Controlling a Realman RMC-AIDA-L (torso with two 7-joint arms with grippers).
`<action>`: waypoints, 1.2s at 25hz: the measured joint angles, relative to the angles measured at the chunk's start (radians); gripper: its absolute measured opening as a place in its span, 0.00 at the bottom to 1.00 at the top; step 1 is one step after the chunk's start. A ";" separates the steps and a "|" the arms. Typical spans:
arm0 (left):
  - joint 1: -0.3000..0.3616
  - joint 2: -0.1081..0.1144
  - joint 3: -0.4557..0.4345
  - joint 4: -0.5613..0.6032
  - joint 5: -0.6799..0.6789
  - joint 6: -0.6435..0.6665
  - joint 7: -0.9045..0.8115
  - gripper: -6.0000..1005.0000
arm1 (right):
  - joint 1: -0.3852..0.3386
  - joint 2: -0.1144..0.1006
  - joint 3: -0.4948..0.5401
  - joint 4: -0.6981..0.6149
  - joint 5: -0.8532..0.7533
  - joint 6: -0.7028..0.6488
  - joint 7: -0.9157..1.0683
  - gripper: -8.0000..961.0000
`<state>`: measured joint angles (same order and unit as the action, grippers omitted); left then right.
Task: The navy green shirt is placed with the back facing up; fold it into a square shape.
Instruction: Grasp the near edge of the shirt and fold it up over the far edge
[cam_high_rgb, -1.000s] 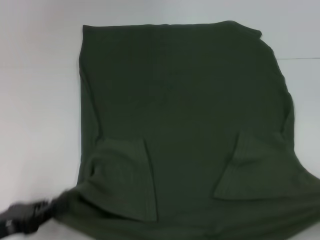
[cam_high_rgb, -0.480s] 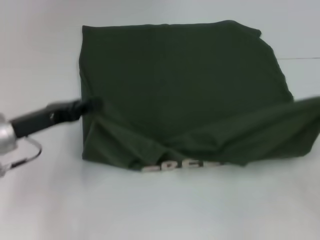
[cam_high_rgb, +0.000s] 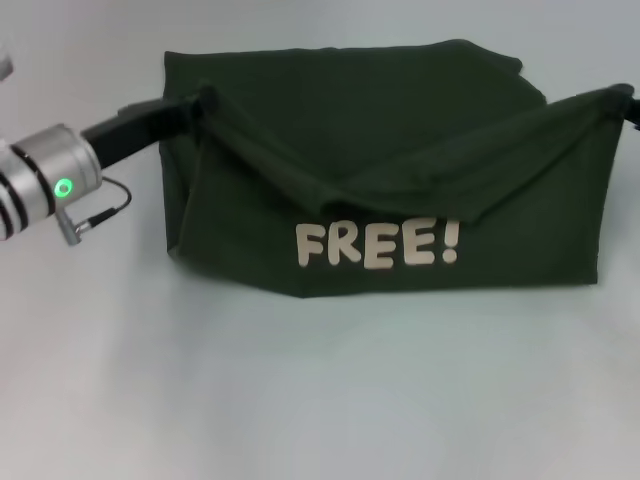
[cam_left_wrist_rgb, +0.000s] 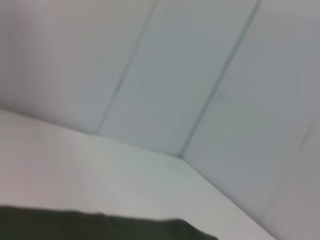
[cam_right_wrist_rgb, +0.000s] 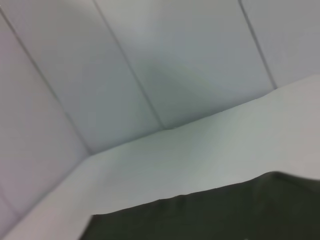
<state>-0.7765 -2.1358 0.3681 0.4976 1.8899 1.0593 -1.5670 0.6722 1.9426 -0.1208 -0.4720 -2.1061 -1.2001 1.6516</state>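
The raised corner at the navy green shirt's side edge (cam_high_rgb: 569, 134), just below the shirt's sloping far corner, will be let go by my right gripper.
The navy green shirt (cam_high_rgb: 400, 150) lies on the white table, its near part lifted and turned over, so the cream "FREE!" lettering (cam_high_rgb: 378, 245) faces me. My left gripper (cam_high_rgb: 200, 101) is shut on the shirt's raised left corner. At the right edge of the head view, my right gripper (cam_high_rgb: 630, 105) holds the raised right corner; only a dark tip of it shows. Between the two corners the cloth sags. Each wrist view shows a strip of the shirt (cam_left_wrist_rgb: 100, 227) (cam_right_wrist_rgb: 210, 215) against table and wall.
The white table (cam_high_rgb: 320, 400) stretches bare in front of the shirt and to its left. A panelled wall (cam_left_wrist_rgb: 200, 75) stands behind the table. A thin cable loop (cam_high_rgb: 100, 215) hangs under my left wrist.
Both grippers have lifted the shirt's near edge and carried it up and away from me. The cloth has turned over, and the "FREE!" lettering has come fully into sight.
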 joint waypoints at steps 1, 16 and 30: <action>-0.010 -0.003 0.000 -0.010 -0.017 -0.025 0.024 0.05 | 0.015 0.005 -0.003 0.005 0.000 0.044 -0.015 0.02; -0.119 -0.031 -0.006 -0.234 -0.325 -0.315 0.512 0.07 | 0.140 0.054 -0.011 0.190 0.109 0.498 -0.312 0.02; -0.119 -0.034 0.011 -0.302 -0.405 -0.342 0.661 0.11 | 0.130 0.101 -0.010 0.204 0.170 0.557 -0.410 0.02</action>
<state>-0.8953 -2.1701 0.3788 0.1952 1.4852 0.7172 -0.9057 0.8023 2.0437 -0.1310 -0.2679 -1.9361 -0.6433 1.2416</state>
